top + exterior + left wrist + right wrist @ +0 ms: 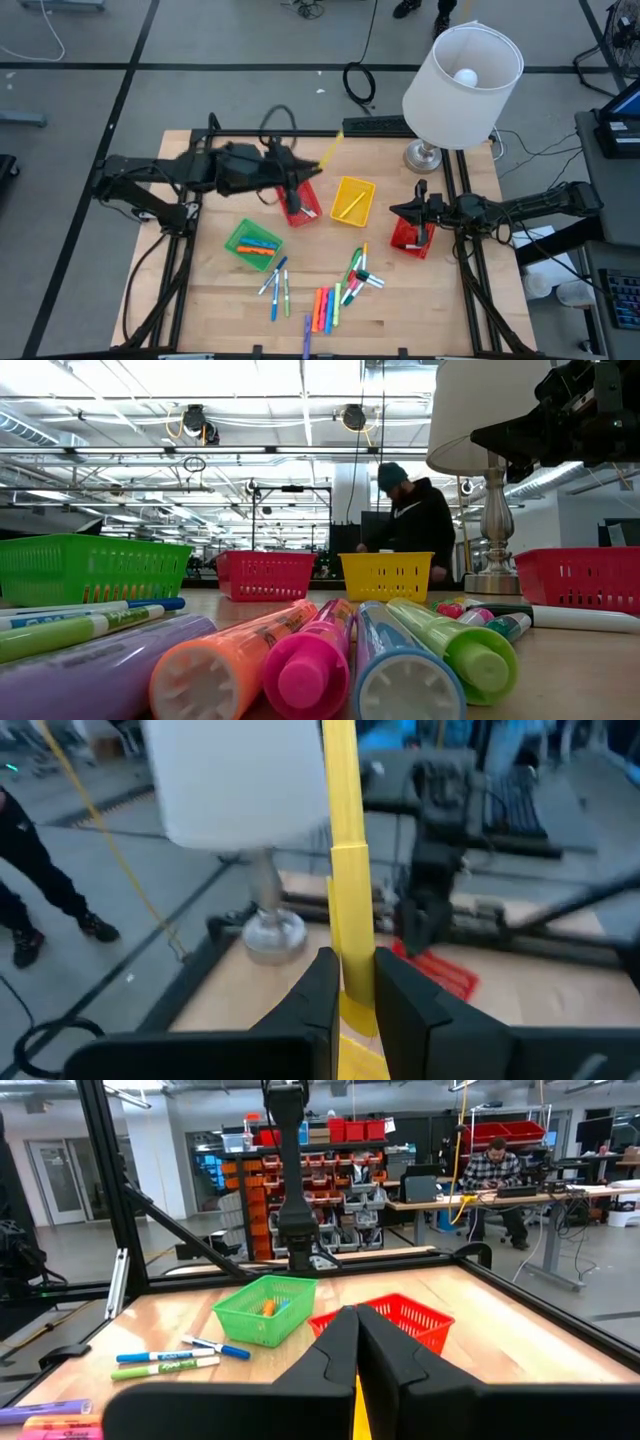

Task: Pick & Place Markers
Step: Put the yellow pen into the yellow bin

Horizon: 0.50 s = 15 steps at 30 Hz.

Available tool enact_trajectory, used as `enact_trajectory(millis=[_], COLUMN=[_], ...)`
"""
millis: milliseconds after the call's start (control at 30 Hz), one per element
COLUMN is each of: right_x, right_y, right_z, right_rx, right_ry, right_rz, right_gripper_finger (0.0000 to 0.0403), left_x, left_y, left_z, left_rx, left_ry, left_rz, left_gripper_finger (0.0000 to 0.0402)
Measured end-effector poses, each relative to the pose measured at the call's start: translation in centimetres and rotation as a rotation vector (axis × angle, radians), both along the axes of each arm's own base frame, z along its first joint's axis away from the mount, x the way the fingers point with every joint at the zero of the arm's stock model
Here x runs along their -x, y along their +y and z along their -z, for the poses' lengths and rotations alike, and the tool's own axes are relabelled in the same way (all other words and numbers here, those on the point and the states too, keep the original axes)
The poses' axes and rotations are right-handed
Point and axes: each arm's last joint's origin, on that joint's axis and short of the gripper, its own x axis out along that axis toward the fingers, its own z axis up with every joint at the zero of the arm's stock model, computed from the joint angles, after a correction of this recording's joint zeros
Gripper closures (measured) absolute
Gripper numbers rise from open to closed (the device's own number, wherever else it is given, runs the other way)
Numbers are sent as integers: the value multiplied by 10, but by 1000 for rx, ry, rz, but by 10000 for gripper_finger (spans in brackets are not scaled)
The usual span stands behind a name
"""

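Note:
The yellow marker in my left gripper, now held above the middle red basket, will go down in the yellow basket (352, 206), where I will set it alongside the other yellow marker.
My left gripper (308, 176) hovers above the middle red basket (301, 207), shut on a yellow marker (332, 150) that also shows in the left wrist view (346, 850). Several more markers (325, 300) lie flat on the table near its front edge and fill the foreground of the low view (300, 670). A few markers lie inside the green basket (252, 243). My right gripper (356, 1342) is shut with nothing visible between its fingers, and it waits over the right red basket (411, 238). My left gripper pinches the yellow marker between its two fingers (322, 992) at the barrel's lower part (357, 982). A short end shows behind the fingertips. Most of the marker sticks out past the fingertips toward the table's far right. It is lifted clear of the table and the baskets.
A yellow basket (352, 200) stands between the two red ones. A white-shaded lamp (460, 80) stands at the far right of the table. A black frame (300, 133) runs along the table's edges. A person (410, 520) stands beyond the far edge.

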Motion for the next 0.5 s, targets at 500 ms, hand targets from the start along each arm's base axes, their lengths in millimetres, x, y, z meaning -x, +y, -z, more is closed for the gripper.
enact_trajectory(millis=[500], right_x=[0], right_y=[0], right_z=[-1], right_rx=[2], right_ry=[-7], right_rz=[0], right_gripper_finger=[403], left_x=[-52], left_y=[47], left_z=[45], left_rx=[125], left_ry=[57], left_rz=[-12], left_gripper_finger=[359])
